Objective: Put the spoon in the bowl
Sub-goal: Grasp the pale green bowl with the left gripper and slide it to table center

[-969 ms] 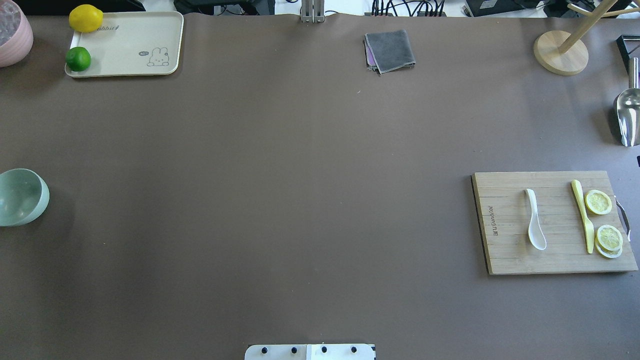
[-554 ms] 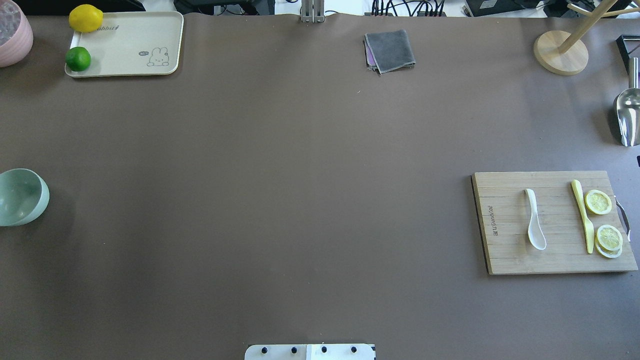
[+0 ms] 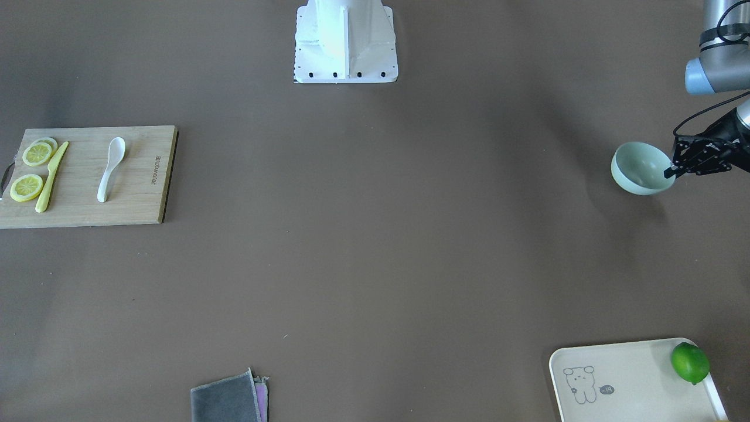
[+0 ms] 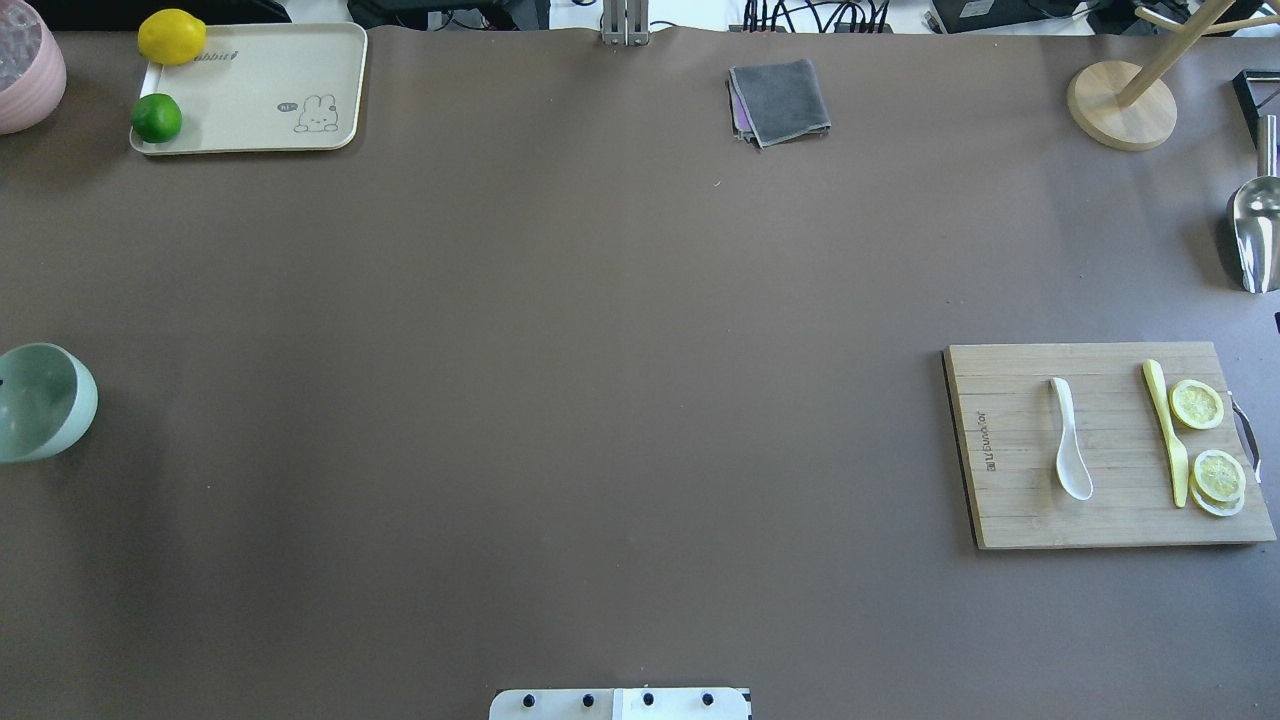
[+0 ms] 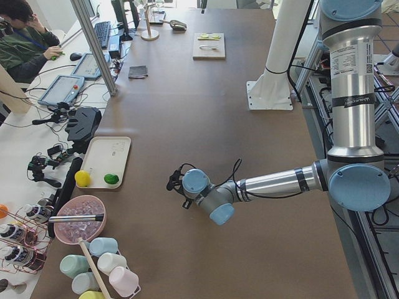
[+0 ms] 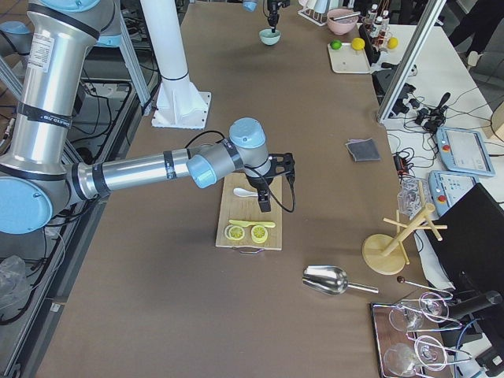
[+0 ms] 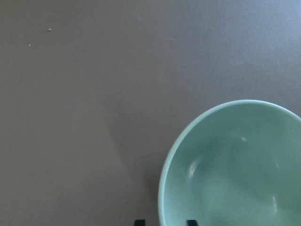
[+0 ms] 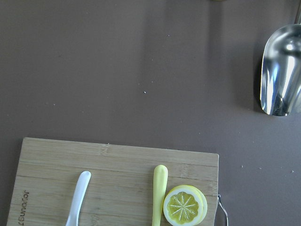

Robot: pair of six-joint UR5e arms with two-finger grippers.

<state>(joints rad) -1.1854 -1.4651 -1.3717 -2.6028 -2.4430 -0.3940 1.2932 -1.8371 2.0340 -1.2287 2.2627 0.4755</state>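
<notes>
The robot's left gripper needs to release the mint-green bowl on the open table (image 3: 337,192) in front of the white base.
The white spoon (image 4: 1070,440) lies on the wooden cutting board (image 4: 1010,520) at the right, scoop toward the robot; it also shows in the front-facing view (image 3: 110,169) and its handle in the right wrist view (image 8: 77,200). The mint-green bowl (image 4: 45,400) sits tilted at the table's far left edge. My left gripper (image 3: 669,172) is closing on the bowl's (image 3: 640,169) rim; in the left wrist view the fingertips (image 7: 139,221) straddle the rim of the bowl (image 7: 235,169). My right gripper (image 6: 264,206) hangs over the board near the spoon; I cannot tell whether it is open or shut.
A yellow knife (image 4: 1166,430) and lemon slices (image 4: 1197,404) share the board. A cream tray (image 4: 250,90) with a lime (image 4: 156,117) and a lemon (image 4: 171,36) is far left. A grey cloth (image 4: 780,100), wooden stand (image 4: 1120,105) and metal scoop (image 4: 1255,230) lie along the far and right edges.
The bowl has tipped and shifted slightly at the left edge. The spoon and the other things on the board have not moved.
</notes>
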